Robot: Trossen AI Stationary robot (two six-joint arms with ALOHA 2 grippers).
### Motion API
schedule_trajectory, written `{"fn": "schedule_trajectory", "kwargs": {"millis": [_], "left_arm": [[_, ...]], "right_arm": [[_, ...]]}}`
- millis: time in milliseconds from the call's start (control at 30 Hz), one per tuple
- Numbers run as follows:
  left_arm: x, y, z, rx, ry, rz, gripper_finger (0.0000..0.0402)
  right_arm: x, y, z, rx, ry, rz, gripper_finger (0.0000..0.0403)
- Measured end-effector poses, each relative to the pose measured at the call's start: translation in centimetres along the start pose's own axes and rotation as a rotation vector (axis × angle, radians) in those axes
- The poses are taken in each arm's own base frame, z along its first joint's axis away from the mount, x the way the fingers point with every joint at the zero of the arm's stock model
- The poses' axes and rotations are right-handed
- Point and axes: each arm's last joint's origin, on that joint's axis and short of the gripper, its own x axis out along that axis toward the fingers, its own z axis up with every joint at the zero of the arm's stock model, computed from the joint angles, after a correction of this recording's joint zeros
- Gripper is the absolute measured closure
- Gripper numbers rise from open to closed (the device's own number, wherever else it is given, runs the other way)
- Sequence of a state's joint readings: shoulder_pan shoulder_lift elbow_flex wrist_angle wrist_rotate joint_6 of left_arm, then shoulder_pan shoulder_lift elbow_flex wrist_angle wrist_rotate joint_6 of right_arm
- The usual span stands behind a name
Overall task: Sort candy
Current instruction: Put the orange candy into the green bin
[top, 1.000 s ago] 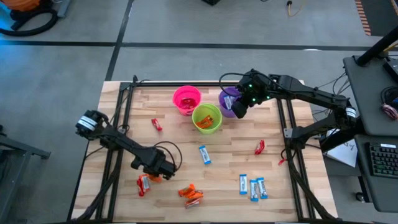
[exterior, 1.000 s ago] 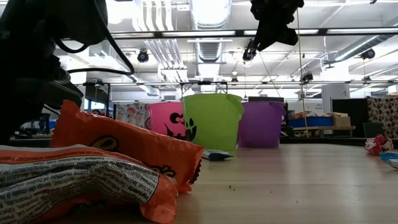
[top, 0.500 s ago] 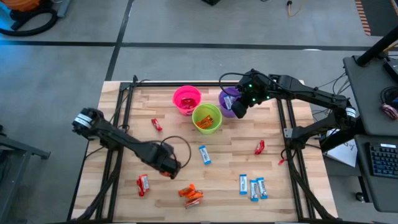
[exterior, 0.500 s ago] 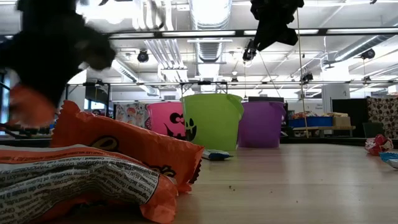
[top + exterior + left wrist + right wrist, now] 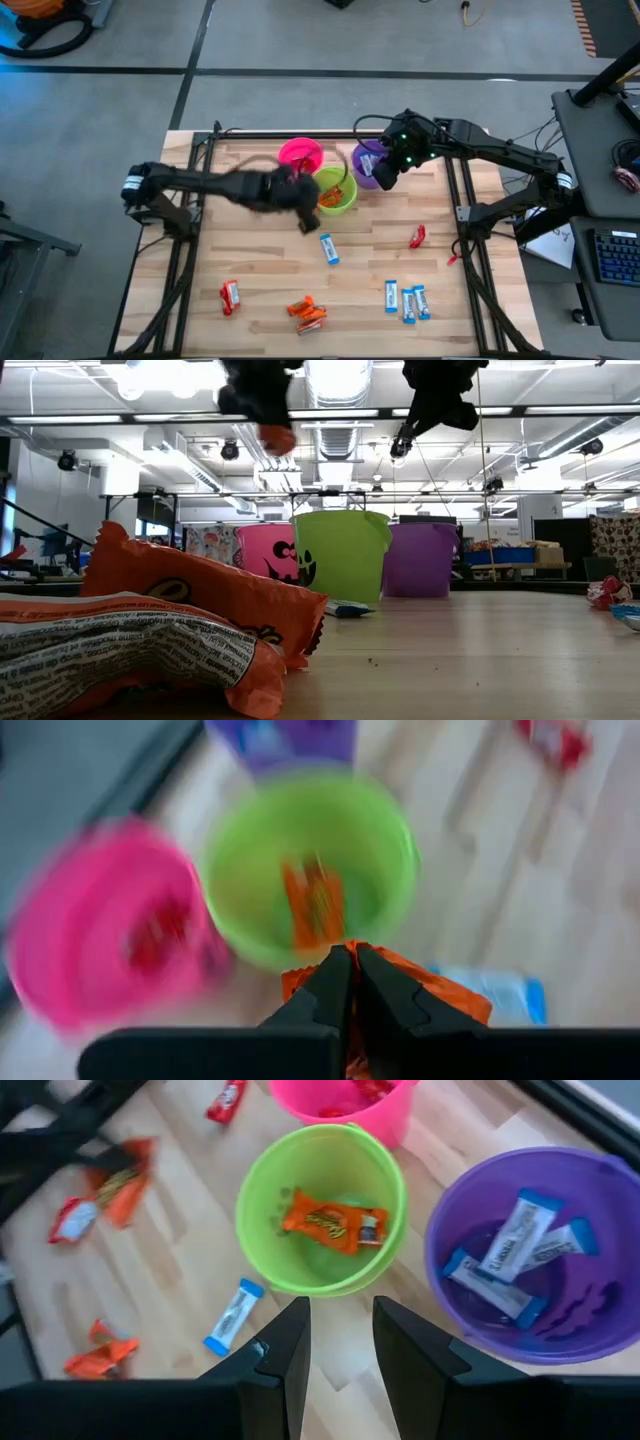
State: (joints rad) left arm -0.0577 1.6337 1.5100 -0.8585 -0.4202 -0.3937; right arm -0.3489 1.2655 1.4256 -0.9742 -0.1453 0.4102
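Next, I drop the orange candy inside the green cup [image 5: 338, 195] [image 5: 318, 905] with my left gripper, against the other orange candy in there.
My left gripper [image 5: 306, 212] hangs high over the table just short of the green cup [image 5: 350, 200], shut on an orange candy [image 5: 278, 438]. The green cup [image 5: 262, 1190] holds one orange candy [image 5: 330, 1222]. The purple cup [image 5: 450, 1210] holds blue-and-white candies [image 5: 510, 1255], and the pink cup [image 5: 285, 160] holds red ones. My right gripper [image 5: 340, 1345] waits open and empty above the purple cup. More candies lie loose on the wood: a blue one [image 5: 328, 249], a red one [image 5: 418, 237] and an orange pair [image 5: 308, 313]. My left gripper pinches the orange candy's wrapper [image 5: 430, 995] between its two shut fingers [image 5: 330, 982]. The fingers slant down from above. The candy hangs below the fingertips, lifted clear of the table, and which end of it is caught the fingers hide.
Three blue candies [image 5: 405, 300] lie near the front right and a red one [image 5: 230, 296] near the front left. The three cups stand close together at the far middle. A black frame rail [image 5: 195, 200] borders the wooden top.
My left gripper has risen from the table's near left with the orange candy and swung toward the far edge and the green cup, rolling its wrist on the way. The candy is now lifted clear. The red candy beside it stayed on the table.
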Motion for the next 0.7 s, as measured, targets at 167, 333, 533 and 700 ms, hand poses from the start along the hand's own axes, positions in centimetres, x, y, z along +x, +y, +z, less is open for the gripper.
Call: {"fn": "schedule_trajectory", "kwargs": {"millis": [167,333,533,700], "left_arm": [[1.5,2.5,2.6,0.086,-0.136,-0.015,0.0402],[3.9,2.7,2.7,0.325,-0.106,0.006,0.0402],[7.0,2.0,2.2,0.583,-0.037,0.014,0.0401],[8.5,2.2,3.0,0.55,-0.035,0.005,0.0401]], "right_arm": [[-1.3,0.3,0.1,0.017,0.029,0.009,0.03],[-2.7,0.6,0.2,0.041,0.043,0.002,0.03],[-4.0,1.0,0.4,0.047,0.024,0.016,0.03],[-4.4,1.5,0.3,0.045,0.015,0.031,0.03]]}}
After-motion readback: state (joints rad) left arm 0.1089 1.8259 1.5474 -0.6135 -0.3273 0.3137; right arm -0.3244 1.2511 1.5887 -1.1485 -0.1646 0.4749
